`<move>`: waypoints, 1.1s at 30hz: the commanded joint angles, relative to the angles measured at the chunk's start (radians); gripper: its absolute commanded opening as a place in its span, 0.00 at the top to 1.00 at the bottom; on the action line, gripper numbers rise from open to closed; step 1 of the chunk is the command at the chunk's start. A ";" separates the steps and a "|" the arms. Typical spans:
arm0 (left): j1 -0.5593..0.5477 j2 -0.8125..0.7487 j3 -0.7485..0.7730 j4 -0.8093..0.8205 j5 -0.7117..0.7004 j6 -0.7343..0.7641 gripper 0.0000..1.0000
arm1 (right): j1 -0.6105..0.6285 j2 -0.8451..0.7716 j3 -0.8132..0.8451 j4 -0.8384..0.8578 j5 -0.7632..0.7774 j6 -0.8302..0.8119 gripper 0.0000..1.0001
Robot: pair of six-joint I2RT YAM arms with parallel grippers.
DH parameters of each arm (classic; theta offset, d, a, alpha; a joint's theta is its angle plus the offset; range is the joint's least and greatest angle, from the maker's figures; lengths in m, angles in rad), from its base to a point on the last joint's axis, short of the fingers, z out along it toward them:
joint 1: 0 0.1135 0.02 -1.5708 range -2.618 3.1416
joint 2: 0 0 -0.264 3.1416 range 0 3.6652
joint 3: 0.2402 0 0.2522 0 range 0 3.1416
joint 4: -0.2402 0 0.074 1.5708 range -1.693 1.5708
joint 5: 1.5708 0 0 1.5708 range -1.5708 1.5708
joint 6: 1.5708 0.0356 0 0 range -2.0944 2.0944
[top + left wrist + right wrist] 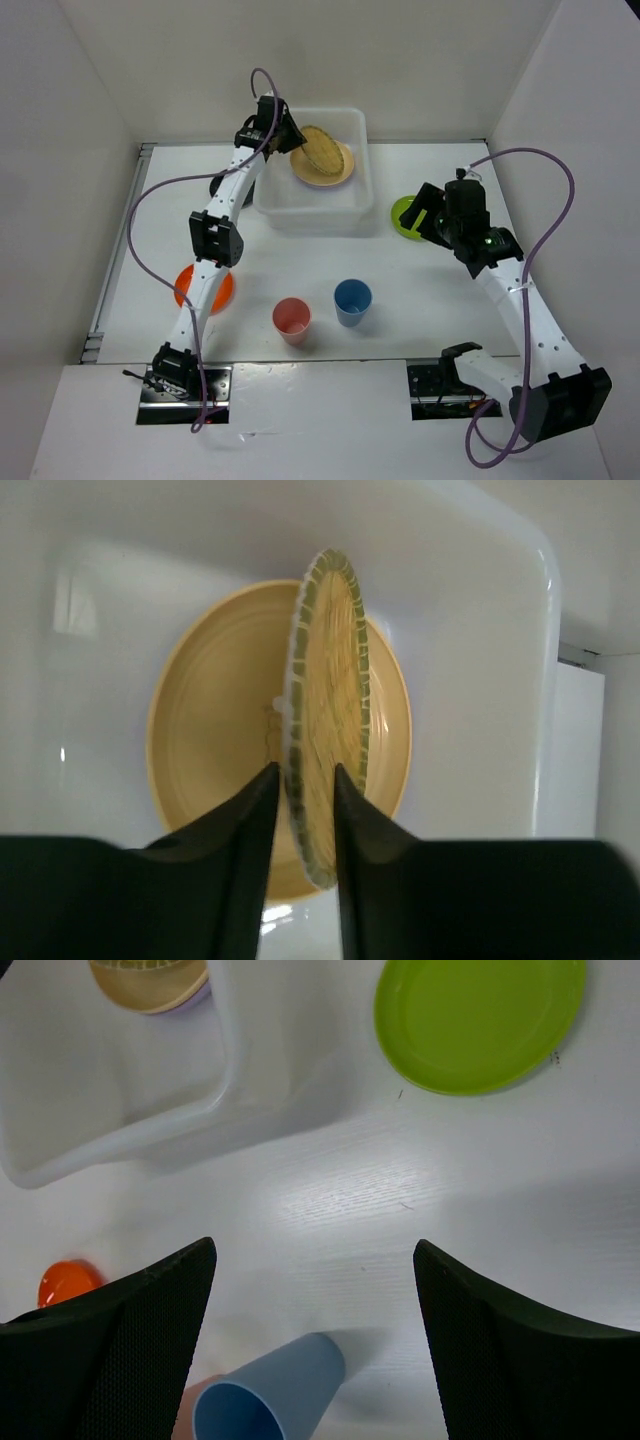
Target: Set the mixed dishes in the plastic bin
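Note:
My right gripper should next move over to the lime green plate and close on the plate's front rim (425, 235) (545, 1057), on the side that is away from the white bin.
My left gripper (296, 141) (305, 770) is shut on the rim of the yellow lattice plate (326, 150) (332, 700) and holds it on edge inside the white bin (310, 212) (480, 680), above a tan plate (322, 175) (210, 730) lying in the bin. My right gripper (430, 215) (313, 1245) is open and empty above the table, beside the lime green plate (403, 212) (480, 1020). The blue cup (352, 300) (270, 1400) and pink-red cup (292, 318) stand upright near the front. The orange plate (205, 290) (68, 1282) lies partly under the left arm.
A dark plate edge (217, 185) shows behind the left arm, left of the bin. The bin's corner (225, 1080) is close to the left of the green plate. White walls enclose the table on three sides.

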 commanded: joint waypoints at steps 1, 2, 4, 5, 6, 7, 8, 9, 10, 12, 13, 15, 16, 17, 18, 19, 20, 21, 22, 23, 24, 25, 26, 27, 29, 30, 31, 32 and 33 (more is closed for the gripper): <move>-0.004 -0.008 0.038 -0.068 0.035 -0.019 0.61 | -0.042 0.030 -0.029 0.112 0.024 0.051 0.16; -0.004 0.001 0.086 -0.103 0.020 -0.019 0.58 | -0.056 0.043 -0.030 0.129 0.014 0.071 0.16; -0.004 0.028 0.175 -0.132 0.021 -0.008 0.49 | -0.076 0.075 -0.068 0.193 -0.012 0.110 0.16; -0.004 0.017 0.136 -0.120 0.021 -0.008 0.46 | -0.088 0.084 -0.080 0.217 -0.022 0.124 0.16; -0.004 0.029 0.155 -0.132 0.021 -0.008 0.46 | -0.088 0.084 -0.092 0.237 -0.022 0.140 0.16; -0.004 0.029 0.189 -0.152 0.021 -0.008 0.44 | -0.099 0.096 -0.124 0.257 -0.003 0.158 0.16; -0.004 0.029 0.165 -0.152 0.021 -0.008 0.42 | -0.112 0.096 -0.143 0.301 -0.003 0.193 0.16; -0.004 0.029 0.184 -0.167 0.021 -0.008 0.41 | -0.123 0.096 -0.183 0.324 0.008 0.209 0.16; -0.004 0.029 0.185 -0.177 0.021 -0.008 0.39 | -0.155 0.107 -0.200 0.347 -0.010 0.223 0.16; -0.004 0.017 0.185 -0.187 0.021 -0.008 0.37 | -0.186 0.138 -0.227 0.404 -0.044 0.253 0.16; -0.004 0.017 0.185 -0.203 0.034 -0.008 0.37 | -0.200 0.173 -0.241 0.416 -0.070 0.253 0.16; -0.004 -0.020 0.185 -0.223 0.044 -0.008 0.37 | -0.221 0.214 -0.241 0.441 -0.070 0.273 0.16; -0.004 -0.038 0.185 -0.232 0.057 -0.008 0.37 | -0.232 0.250 -0.250 0.451 -0.070 0.273 0.16; -0.004 -0.086 0.185 -0.247 0.057 -0.008 0.37 | -0.241 0.267 -0.263 0.480 -0.070 0.285 0.16; -0.014 -0.115 0.185 -0.247 0.057 0.002 0.37 | -0.241 0.282 -0.263 0.494 -0.070 0.304 0.16; -0.014 -0.150 0.185 -0.258 0.057 0.019 0.37 | -0.252 0.299 -0.275 0.507 -0.070 0.313 0.18; -0.014 -0.231 0.185 -0.270 0.057 0.030 0.37 | -0.252 0.331 -0.275 0.523 -0.070 0.324 0.18; -0.027 -0.279 0.185 -0.270 0.043 0.039 0.37 | -0.275 0.351 -0.287 0.554 -0.079 0.350 0.20; -0.040 -0.331 0.185 -0.299 0.029 0.065 0.37 | -0.287 0.369 -0.302 0.573 -0.096 0.364 0.22; -0.040 -0.445 0.185 -0.313 0.003 0.082 0.37 | -0.310 0.403 -0.312 0.589 -0.133 0.374 0.24; -0.054 -0.507 0.185 -0.340 -0.015 0.101 0.37 | -0.310 0.415 -0.325 0.618 -0.133 0.399 0.24; -0.074 -0.569 0.185 -0.356 -0.034 0.117 0.37 | -0.310 0.425 -0.326 0.634 -0.133 0.399 0.24; -0.074 -0.679 0.185 -0.370 -0.061 0.145 0.37 | -0.310 0.440 -0.336 0.643 -0.133 0.411 0.24; -0.074 -0.727 0.185 -0.399 -0.061 0.154 0.37 | -0.310 0.449 -0.336 0.654 -0.133 0.411 0.24; -0.074 -0.833 0.185 -0.434 -0.074 0.173 0.37 | -0.310 0.469 -0.336 0.654 -0.108 0.411 0.25; -0.074 -0.860 0.185 -0.483 -0.092 0.183 0.37 | -0.321 0.489 -0.336 0.665 -0.108 0.411 0.25; -0.074 -0.906 0.185 -0.511 -0.104 0.184 0.37 | -0.321 0.500 -0.336 0.680 -0.108 0.420 0.25; -0.074 -0.926 0.185 -0.541 -0.104 0.194 0.36 | -0.321 0.511 -0.336 0.689 -0.108 0.421 0.25; -0.074 -0.945 0.185 -0.610 -0.132 0.194 0.36 | -0.332 0.529 -0.336 0.689 -0.108 0.421 0.26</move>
